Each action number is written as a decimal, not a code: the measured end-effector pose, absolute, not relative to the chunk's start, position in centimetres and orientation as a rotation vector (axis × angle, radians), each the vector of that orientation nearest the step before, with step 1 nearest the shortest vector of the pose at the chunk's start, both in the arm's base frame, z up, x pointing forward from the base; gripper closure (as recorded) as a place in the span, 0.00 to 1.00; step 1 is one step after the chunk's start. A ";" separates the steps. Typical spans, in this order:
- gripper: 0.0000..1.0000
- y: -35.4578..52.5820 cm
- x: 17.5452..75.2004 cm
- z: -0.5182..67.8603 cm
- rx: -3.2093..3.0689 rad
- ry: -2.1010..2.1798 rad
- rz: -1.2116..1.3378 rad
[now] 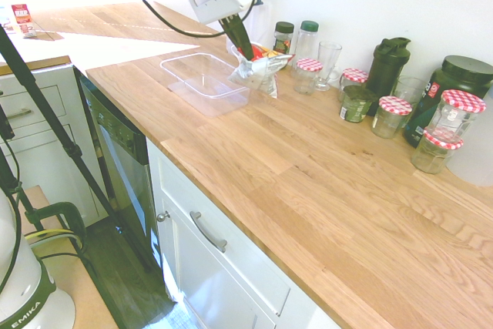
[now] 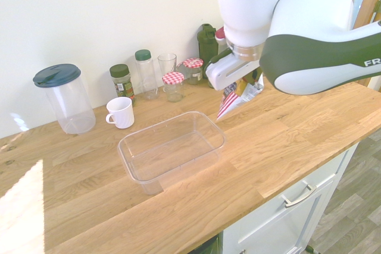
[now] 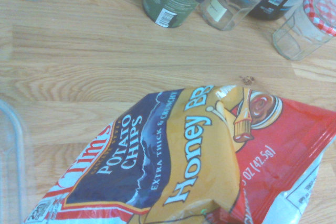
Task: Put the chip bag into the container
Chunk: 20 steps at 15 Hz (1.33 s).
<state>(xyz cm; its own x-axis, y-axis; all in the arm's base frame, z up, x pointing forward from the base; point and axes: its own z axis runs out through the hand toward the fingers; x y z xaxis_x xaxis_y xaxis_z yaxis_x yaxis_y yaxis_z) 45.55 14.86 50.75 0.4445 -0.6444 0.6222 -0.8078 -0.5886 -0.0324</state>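
Note:
Next, I set the chip bag inside the clear container, just off its middle [image 1: 212, 78] toward the container's wall-side rim. The chip bag now hangs just beyond the container's far corner.
My gripper [image 1: 246, 53] is shut on the top of the chip bag [image 1: 262, 68], a crinkled red, yellow and white snack bag. The bag hangs tilted from the fingers, just beyond the container's far corner, and whether its lower end touches the counter I cannot tell. The container [image 1: 204, 82] is a shallow clear plastic tub with nothing in it. From the other side, the chip bag [image 2: 239, 96] shows below the wrist, right of the container [image 2: 172, 150]. The lower half of the wrist view is filled by the chip bag [image 3: 199, 171], with counter and jars above and the container's rim [image 3: 11, 150] at the left edge.
Jars with red-checked lids [image 1: 395, 115], spice bottles [image 1: 283, 36], a drinking glass [image 1: 327, 63] and dark shaker bottles [image 1: 387, 65] line the wall. A white mug [image 2: 121, 112] and a lidded clear pitcher [image 2: 64, 98] stand behind the container. The counter's front edge [image 1: 231, 206] drops to cabinets.

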 end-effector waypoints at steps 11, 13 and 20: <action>1.00 30.4 52.3 47.5 2.378 -1.137 0.833; 1.00 33.1 52.8 46.3 2.378 -1.126 0.815; 1.00 36.9 51.8 39.0 2.386 -1.116 0.737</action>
<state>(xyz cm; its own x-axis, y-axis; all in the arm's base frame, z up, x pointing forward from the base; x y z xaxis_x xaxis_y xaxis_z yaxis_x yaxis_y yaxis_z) 51.83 36.94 39.00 0.5413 -0.5765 0.6121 -0.7893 -0.5994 0.1334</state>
